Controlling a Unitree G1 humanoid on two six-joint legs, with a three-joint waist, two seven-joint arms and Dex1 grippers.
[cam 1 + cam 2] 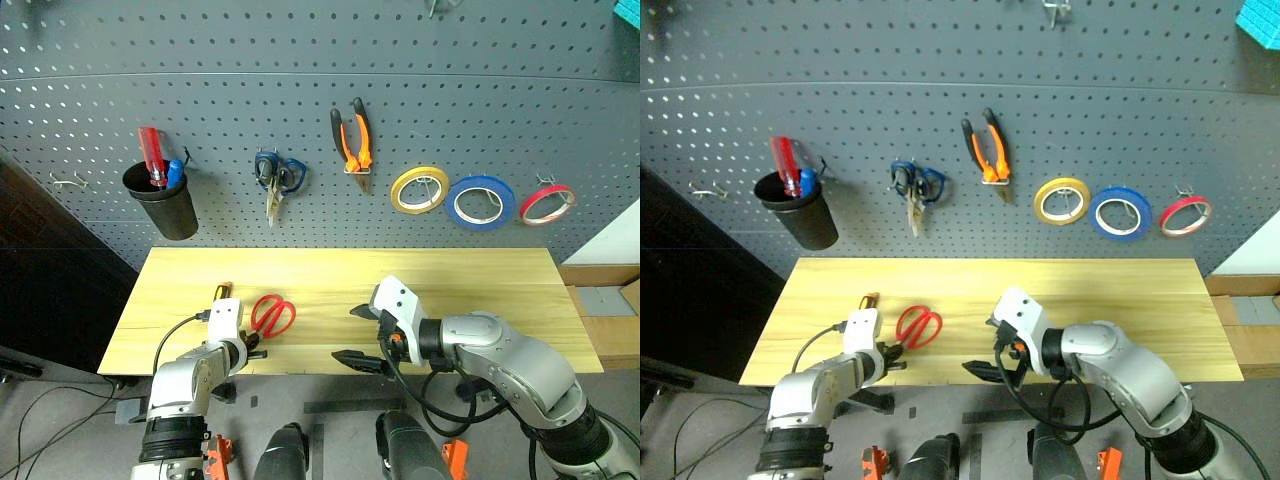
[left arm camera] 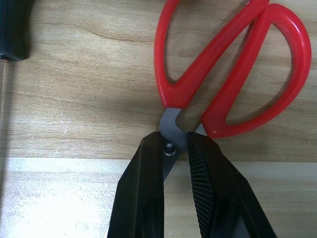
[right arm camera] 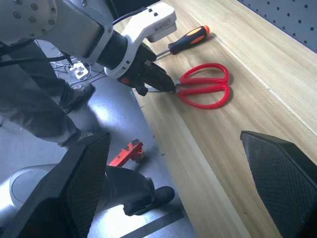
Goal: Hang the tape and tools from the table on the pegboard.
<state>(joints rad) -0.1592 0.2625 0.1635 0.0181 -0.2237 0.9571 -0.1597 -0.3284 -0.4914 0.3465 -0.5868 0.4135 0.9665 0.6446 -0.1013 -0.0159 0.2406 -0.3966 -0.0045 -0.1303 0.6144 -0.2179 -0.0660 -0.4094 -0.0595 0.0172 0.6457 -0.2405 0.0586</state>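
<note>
My left gripper is to let go of the red-handled scissors on the hook holding the blue-handled scissors (image 1: 278,182).
Red-handled scissors (image 1: 272,315) lie flat near the front left of the table (image 1: 480,290). My left gripper (image 2: 173,144) is shut on the scissors' blades just behind the pivot, low over the table's front edge. A screwdriver (image 3: 188,38) with a black handle and an orange-red end lies on the wood just beyond my left hand. My right gripper (image 1: 353,335) hovers open with nothing in it near the middle of the front edge, pointing towards the scissors. On the pegboard (image 1: 320,60) hang the blue tape (image 1: 481,202) and the orange-and-black pliers (image 1: 353,140).
Blue-handled scissors (image 1: 278,175), a yellow tape roll (image 1: 419,189) and a red tape roll (image 1: 546,204) hang on the pegboard. A black cup (image 1: 160,200) holding screwdrivers hangs at its left. Bare wood stretches across the table's right half.
</note>
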